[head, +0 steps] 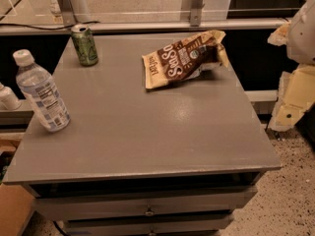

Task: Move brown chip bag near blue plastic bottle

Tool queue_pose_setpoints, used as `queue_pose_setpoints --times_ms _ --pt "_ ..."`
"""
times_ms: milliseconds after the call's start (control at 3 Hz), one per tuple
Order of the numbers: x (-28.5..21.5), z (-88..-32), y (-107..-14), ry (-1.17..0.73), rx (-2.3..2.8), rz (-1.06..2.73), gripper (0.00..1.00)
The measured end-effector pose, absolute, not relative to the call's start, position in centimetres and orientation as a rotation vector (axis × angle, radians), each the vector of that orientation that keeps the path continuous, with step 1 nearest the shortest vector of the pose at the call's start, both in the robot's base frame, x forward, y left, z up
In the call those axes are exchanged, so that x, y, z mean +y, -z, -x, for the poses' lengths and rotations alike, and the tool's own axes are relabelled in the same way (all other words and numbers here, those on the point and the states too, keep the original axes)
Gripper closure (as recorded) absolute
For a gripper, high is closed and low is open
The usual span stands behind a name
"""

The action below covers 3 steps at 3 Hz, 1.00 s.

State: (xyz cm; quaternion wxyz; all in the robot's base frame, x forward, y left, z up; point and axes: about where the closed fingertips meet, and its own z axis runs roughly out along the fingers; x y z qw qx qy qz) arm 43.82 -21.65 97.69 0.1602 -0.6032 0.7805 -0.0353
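Note:
Next, I grip the brown chip bag's crumpled end point(215, 51), farthest from the blue plastic bottle.
The brown chip bag point(184, 58) lies flat on the far right part of the grey table top point(147, 132), its white lettering facing up. The blue plastic bottle point(42, 92) stands upright at the table's left edge, with a white cap and a blue-and-white label. The bag and the bottle are far apart, across the table from each other. My gripper point(291, 100) shows as white and cream parts at the right edge of the view, beside the table and higher than the bag, touching nothing.
A green drink can point(85, 45) stands at the table's far left corner. The table has drawers below its front edge point(147, 211). A metal rail and posts point(192, 14) run behind the table. Speckled floor lies to the right.

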Motion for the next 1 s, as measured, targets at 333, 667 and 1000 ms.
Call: queue_pose_setpoints --times_ms 333,667,1000 --pt "-21.6 -43.8 -97.7 0.101 2.23 1.723 0.0" --pt "-21.5 -44.2 -97.4 0.133 2.175 1.75 0.0" --pt "-21.2 -46.1 -96.2 0.147 2.063 1.76 0.0"
